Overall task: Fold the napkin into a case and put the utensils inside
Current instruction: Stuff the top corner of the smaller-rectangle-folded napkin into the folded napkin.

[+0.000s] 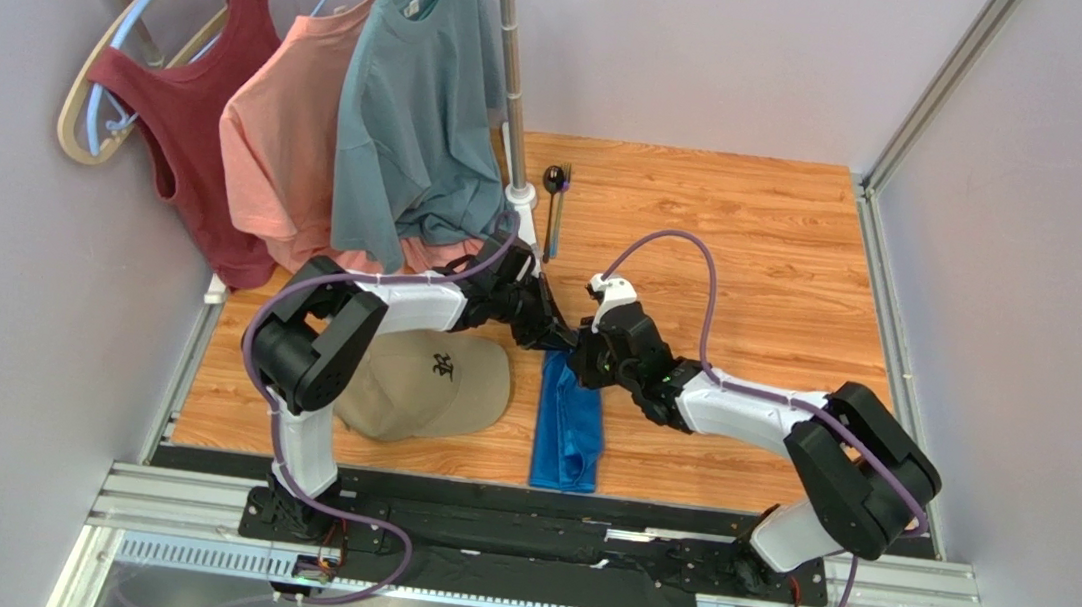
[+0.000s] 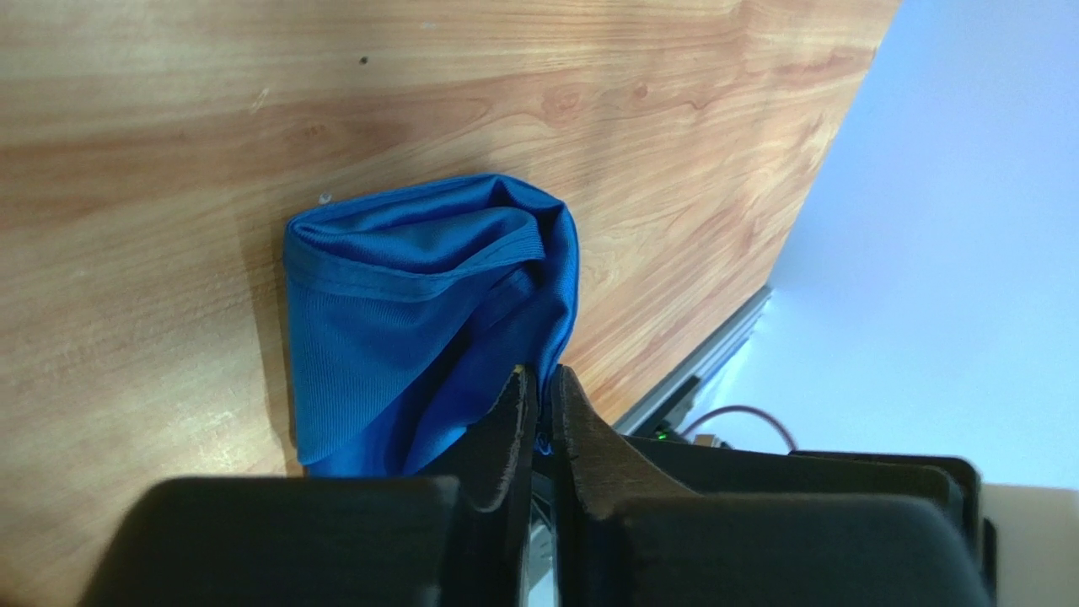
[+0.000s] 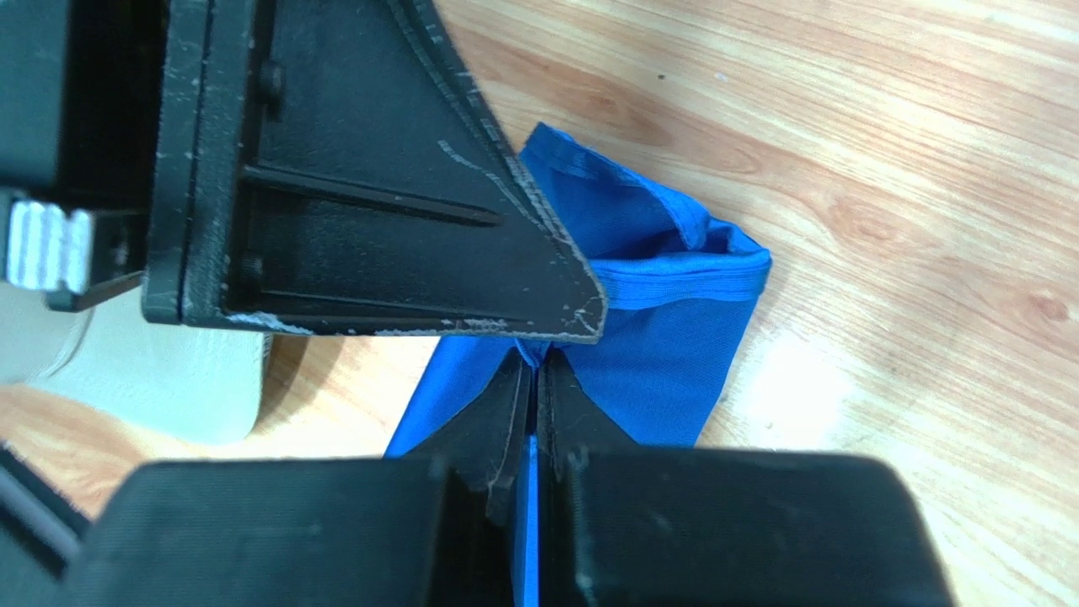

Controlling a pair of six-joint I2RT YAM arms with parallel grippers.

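The same pinched fold at the napkin's far end is crowded by both grippers, so next my left gripper opens and takes the layer on the cap's side (image 2: 359, 348).
The blue napkin (image 1: 567, 435) lies folded into a narrow, long strip on the wooden table, just right of the cap. Both grippers meet at its far end. My left gripper (image 1: 560, 340) pinches an edge of the napkin (image 2: 405, 304), its jaws (image 2: 541, 376) nearly together with blue cloth between them. My right gripper (image 1: 589, 362) is shut on the cloth (image 3: 659, 316), and a thin blue line shows between its fingertips (image 3: 535, 361). The left gripper's black finger (image 3: 380, 215) sits right above it. The utensils, a dark-bowled spoon (image 1: 556, 180) and a fork (image 1: 556, 230), lie farther back by the rack pole.
A tan cap (image 1: 426, 382) lies just left of the napkin, under the left arm. A clothes rack pole (image 1: 512, 90) stands at the back, with a grey-teal T-shirt (image 1: 417, 110), a pink shirt and a red tank top hanging. Walls close in on both sides.
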